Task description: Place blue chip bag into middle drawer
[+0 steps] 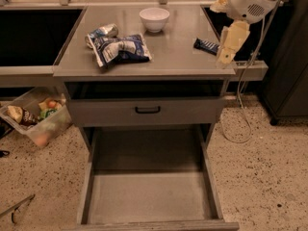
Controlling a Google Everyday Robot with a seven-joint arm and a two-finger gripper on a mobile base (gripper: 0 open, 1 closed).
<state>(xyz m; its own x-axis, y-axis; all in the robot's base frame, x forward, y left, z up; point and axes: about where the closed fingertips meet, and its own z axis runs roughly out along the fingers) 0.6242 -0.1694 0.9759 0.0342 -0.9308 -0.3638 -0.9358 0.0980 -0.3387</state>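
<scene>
Next, the gripper moves to the crumpled middle (126,47) of the blue chip bag, in front of the silver-blue can, and closes there.
The blue chip bag (120,49) lies crumpled, dark blue and white, on the left part of the grey cabinet top (173,57). The middle drawer (149,196) is pulled out wide below, its flat grey floor bare. My gripper (229,46) hangs from the white arm (250,1) over the right edge of the cabinet top, beside the small dark-blue bar wrapper (206,45). It is far to the right of the bag and holds nothing that I can see.
A silver-blue can (103,32) lies just behind the bag. A white bowl (154,18) stands at the back middle. A grey drawer front with a black handle (147,110) sits above the open drawer. A clear bin of snacks (36,117) is on the floor at the left. A cable (243,114) hangs at the right.
</scene>
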